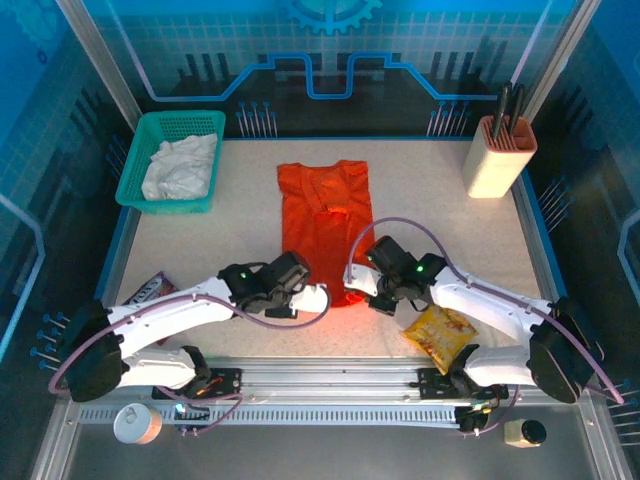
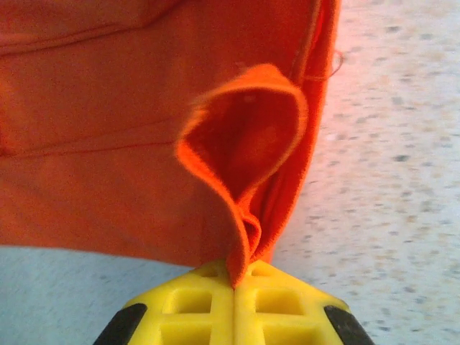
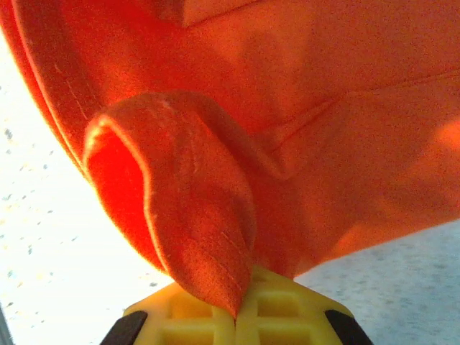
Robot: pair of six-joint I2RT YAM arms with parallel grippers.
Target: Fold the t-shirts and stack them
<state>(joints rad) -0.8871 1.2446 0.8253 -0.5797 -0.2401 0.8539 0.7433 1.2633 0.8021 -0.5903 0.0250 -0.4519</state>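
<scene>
My left gripper releases the hem's corner next, halfway up the orange t-shirt (image 1: pixel 297 219), by its edge toward the green basket.
The orange t-shirt (image 1: pixel 325 215) lies lengthwise on the middle of the table, its sides folded in. At its near hem both grippers meet. My left gripper (image 1: pixel 318 297) is shut on the hem's near left corner, and in the left wrist view the orange t-shirt (image 2: pixel 108 144) rises in a pinched loop from the yellow fingers (image 2: pixel 194 309) of that gripper (image 2: pixel 235 286). My right gripper (image 1: pixel 352 290) is shut on the near right corner; the orange t-shirt (image 3: pixel 323 129) curls up from its gripper (image 3: pixel 237 316). The white t-shirt (image 1: pixel 180 166) lies crumpled in the green basket (image 1: pixel 140 170).
A yellow snack packet (image 1: pixel 440 335) lies under the right arm near the front edge. A dark packet (image 1: pixel 150 290) sits by the left arm. A beige utensil holder (image 1: pixel 498 155) stands at the back right. Bare table flanks the orange shirt.
</scene>
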